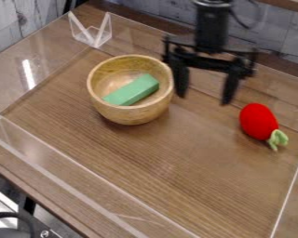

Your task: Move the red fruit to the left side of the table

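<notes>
My gripper is to go to the red fruit next and close around the middle of its body [257, 120], behind the pale green stem.
The red fruit [257, 119] lies on the right side of the table [177, 158], its pale green stem pointing toward the right wall. My gripper [205, 91] hangs pointing down just left of the fruit and a little behind it, between the fruit and the wooden bowl. Its two dark fingers [231, 88] stand wide apart with nothing between them. The gripper is open and does not touch the fruit.
A wooden bowl [131, 107] holding a green block [129, 91] sits at the centre left. Low clear acrylic walls [289, 191] border the tabletop. A clear folded stand [89, 30] is at the back left.
</notes>
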Available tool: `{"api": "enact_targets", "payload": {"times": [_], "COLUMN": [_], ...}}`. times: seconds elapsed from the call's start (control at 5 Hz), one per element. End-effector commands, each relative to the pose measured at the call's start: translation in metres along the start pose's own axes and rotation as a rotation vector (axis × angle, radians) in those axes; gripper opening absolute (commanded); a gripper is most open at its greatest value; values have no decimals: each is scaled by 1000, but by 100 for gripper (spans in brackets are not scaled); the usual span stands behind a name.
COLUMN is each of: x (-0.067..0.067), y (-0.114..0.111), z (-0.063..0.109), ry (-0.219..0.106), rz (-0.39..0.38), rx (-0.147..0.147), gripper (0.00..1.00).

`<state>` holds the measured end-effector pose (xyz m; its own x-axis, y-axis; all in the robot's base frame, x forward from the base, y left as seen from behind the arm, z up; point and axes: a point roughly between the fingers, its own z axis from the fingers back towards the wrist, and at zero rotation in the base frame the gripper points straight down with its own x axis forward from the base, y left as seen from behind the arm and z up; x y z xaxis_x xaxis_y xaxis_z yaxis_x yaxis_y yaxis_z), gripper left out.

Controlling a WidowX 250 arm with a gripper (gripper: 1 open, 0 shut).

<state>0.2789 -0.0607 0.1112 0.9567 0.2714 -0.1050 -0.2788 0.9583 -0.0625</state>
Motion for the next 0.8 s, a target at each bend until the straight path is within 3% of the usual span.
{"api": "enact_targets", "payload": {"times": [0.0,0.4,0.6], "x": [11,27,31], "y": [-27,-57,-57], "z": [11,-16,-19], "ry": [-72,-112,-129], "rz": [124,173,211], "rx": [-72,-142,-161], "gripper": [100,100,100]}}
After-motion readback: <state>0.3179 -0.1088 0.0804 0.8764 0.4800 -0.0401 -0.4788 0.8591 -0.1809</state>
